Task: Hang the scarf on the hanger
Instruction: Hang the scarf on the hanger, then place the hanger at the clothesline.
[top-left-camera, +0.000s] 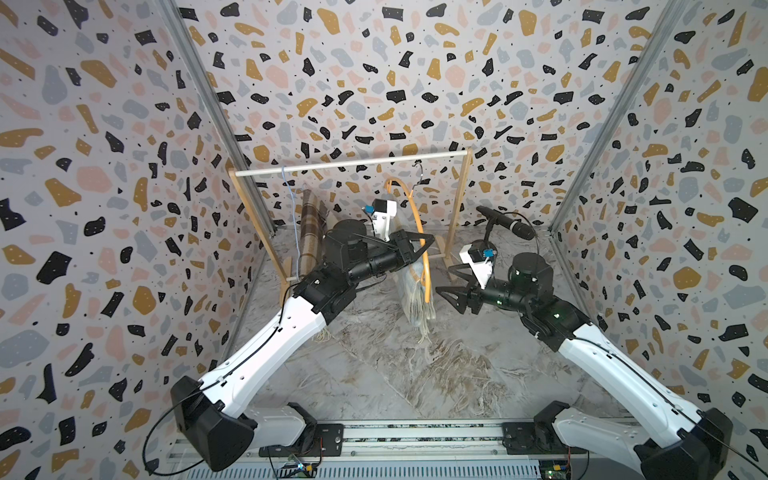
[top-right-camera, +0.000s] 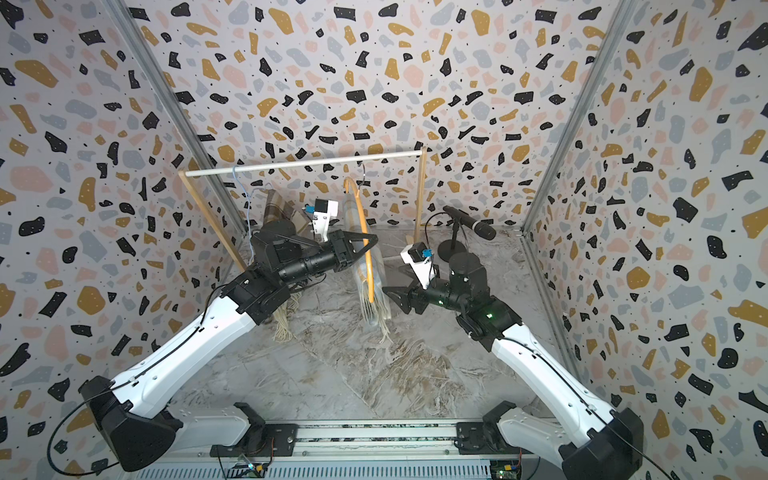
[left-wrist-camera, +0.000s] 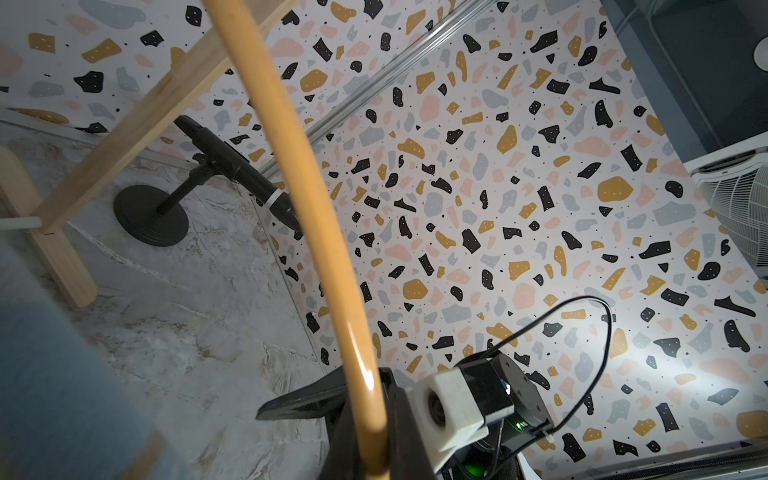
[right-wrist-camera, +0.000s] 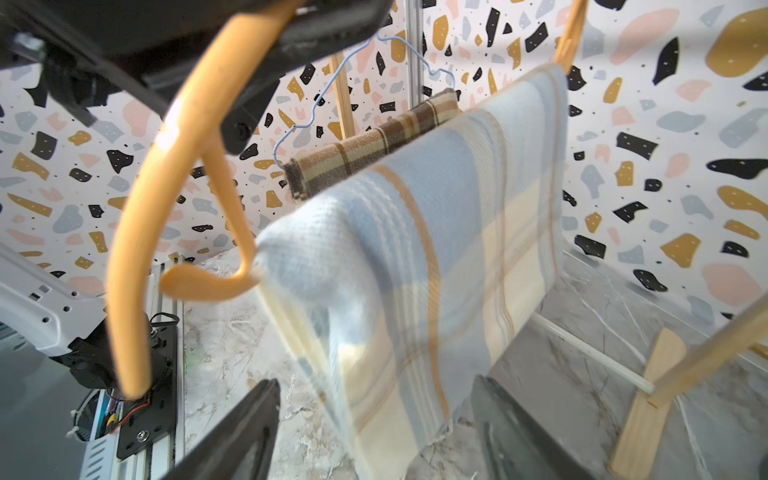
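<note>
The robot's left gripper should release the orange hanger below the white rod, between the brown plaid scarf and black microphone (top-left-camera: 403, 230).
An orange hanger (top-left-camera: 426, 274) (top-right-camera: 370, 270) is held up by my left gripper, its hook not yet on the rack's white rod. My left gripper (top-left-camera: 428, 241) (top-right-camera: 372, 240) is shut on the hanger's curved arm (left-wrist-camera: 316, 208), well seen in the left wrist view. A pale blue and cream plaid scarf (top-left-camera: 409, 291) (top-right-camera: 365, 291) (right-wrist-camera: 436, 249) is draped over the hanger's lower bar, its fringe reaching the floor. My right gripper (top-left-camera: 446, 280) (top-right-camera: 392, 282) (right-wrist-camera: 374, 380) is open just right of the scarf. The blurred lower end of the scarf hangs between its spread jaws without touching them.
The wooden rack (top-left-camera: 459, 208) with the white rod (top-left-camera: 353, 163) stands at the back. A brown plaid scarf (top-left-camera: 309, 224) (right-wrist-camera: 374, 141) hangs on a blue wire hanger at the rod's left. A black microphone on a stand (top-left-camera: 507, 222) (left-wrist-camera: 232, 166) stands back right.
</note>
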